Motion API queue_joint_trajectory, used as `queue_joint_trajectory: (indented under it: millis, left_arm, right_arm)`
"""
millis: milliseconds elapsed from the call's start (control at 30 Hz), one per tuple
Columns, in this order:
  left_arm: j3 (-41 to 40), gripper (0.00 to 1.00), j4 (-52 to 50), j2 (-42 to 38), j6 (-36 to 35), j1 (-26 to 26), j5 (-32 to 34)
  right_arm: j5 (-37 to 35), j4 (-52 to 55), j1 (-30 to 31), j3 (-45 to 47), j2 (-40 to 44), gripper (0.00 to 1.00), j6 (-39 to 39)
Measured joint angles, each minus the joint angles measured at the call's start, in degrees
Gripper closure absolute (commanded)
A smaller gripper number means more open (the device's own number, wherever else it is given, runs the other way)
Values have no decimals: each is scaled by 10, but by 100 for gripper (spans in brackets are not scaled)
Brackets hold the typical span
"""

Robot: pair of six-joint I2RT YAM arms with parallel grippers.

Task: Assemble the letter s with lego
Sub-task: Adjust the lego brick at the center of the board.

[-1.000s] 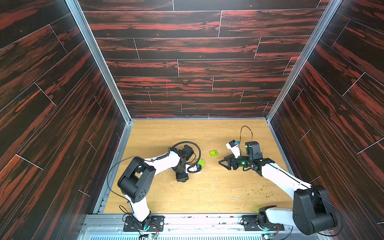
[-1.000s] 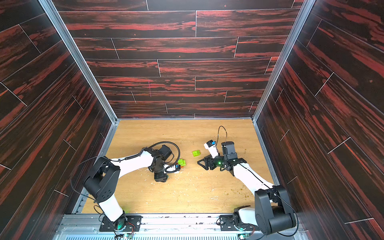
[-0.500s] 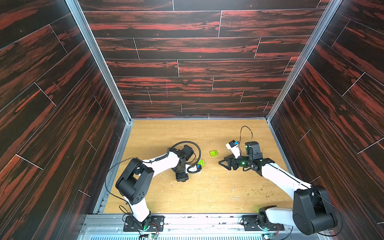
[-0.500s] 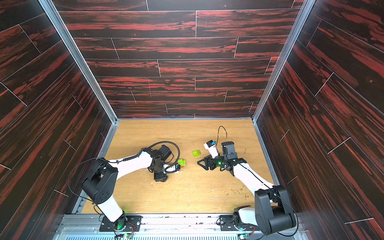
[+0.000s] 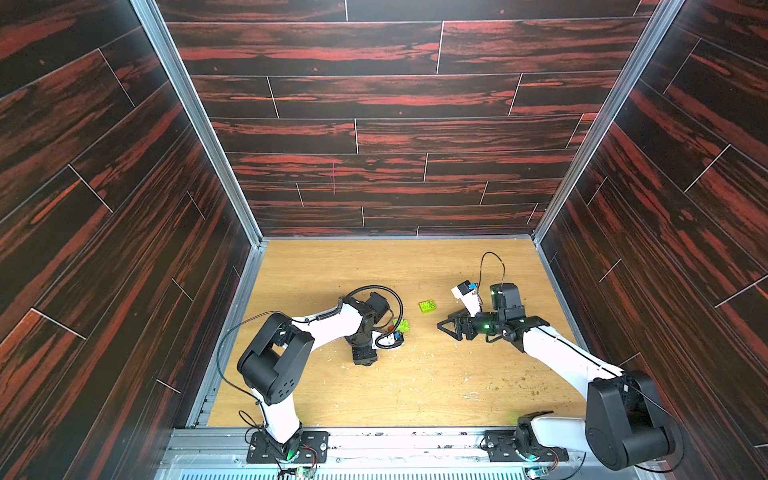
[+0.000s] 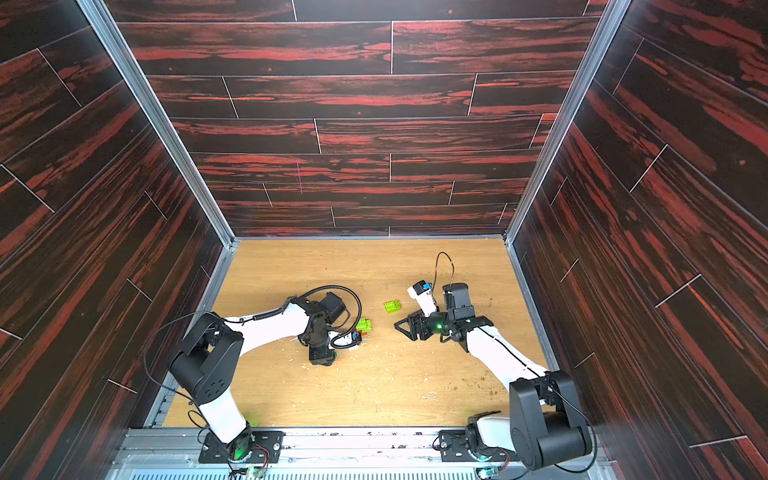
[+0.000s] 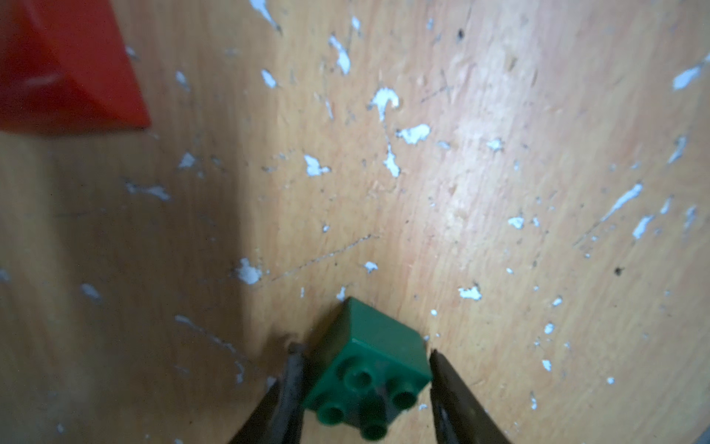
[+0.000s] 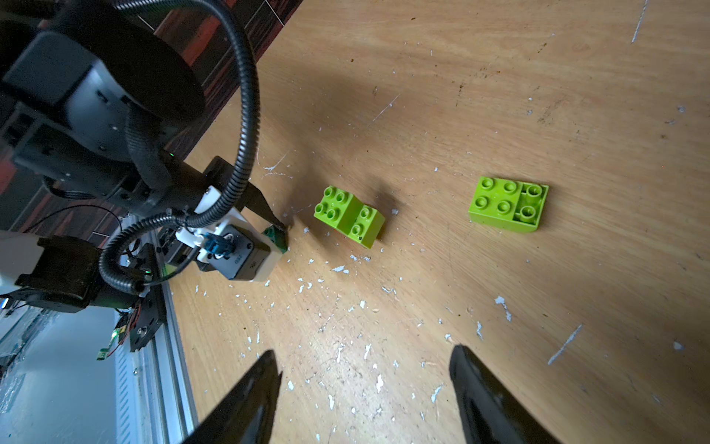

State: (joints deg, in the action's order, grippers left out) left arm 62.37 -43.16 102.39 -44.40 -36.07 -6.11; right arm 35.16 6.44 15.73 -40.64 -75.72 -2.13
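My right gripper is to close next on the long sides [image 5: 428,305] [image 8: 508,204] of the single lime green brick that lies apart from the stepped stack.
A dark green lego brick [image 7: 370,369] stands studs-up on the wooden floor, and my left gripper [image 7: 365,351] is shut on it, one finger at each side. From the right wrist it shows only as a sliver [image 8: 276,235] under the left wrist camera. Just beyond lies a stepped stack of lime green bricks [image 5: 401,324] [image 8: 349,215] with a red brick [image 6: 365,331] [image 7: 57,65] at its foot. A single lime green brick [image 5: 427,306] [image 8: 507,205] lies apart, nearer my right gripper [image 5: 446,326] [image 8: 365,369], which hovers open and holds nothing.
Dark wood-pattern walls [image 5: 124,249] close in the floor on three sides. A metal rail [image 5: 374,440] with both arm bases runs along the front. The left arm's black cable [image 8: 246,115] loops over its wrist. White flecks dot the floor.
The left arm has shifted slightly near its shoulder. The right arm and the lime green bricks have not moved.
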Motion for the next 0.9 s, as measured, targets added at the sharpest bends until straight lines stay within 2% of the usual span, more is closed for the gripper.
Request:
queue_joint_trajectory:
  millis: [167,300,500,900]
  left_arm:
    - [1,64,-1,2,0,0,6]
    - [2,69,-1,1,3,0,5]
    - [7,70,-1,1,26,-8,-15]
    - [37,70,19,7,87,-92,-42]
  right_arm:
    - [0,0,0,0,0,27,0]
    - [0,0,0,0,0,27,0]
    - [-5,4,-1,0,0,27,0]
    - [-21,8,-26,0,13,27,2]
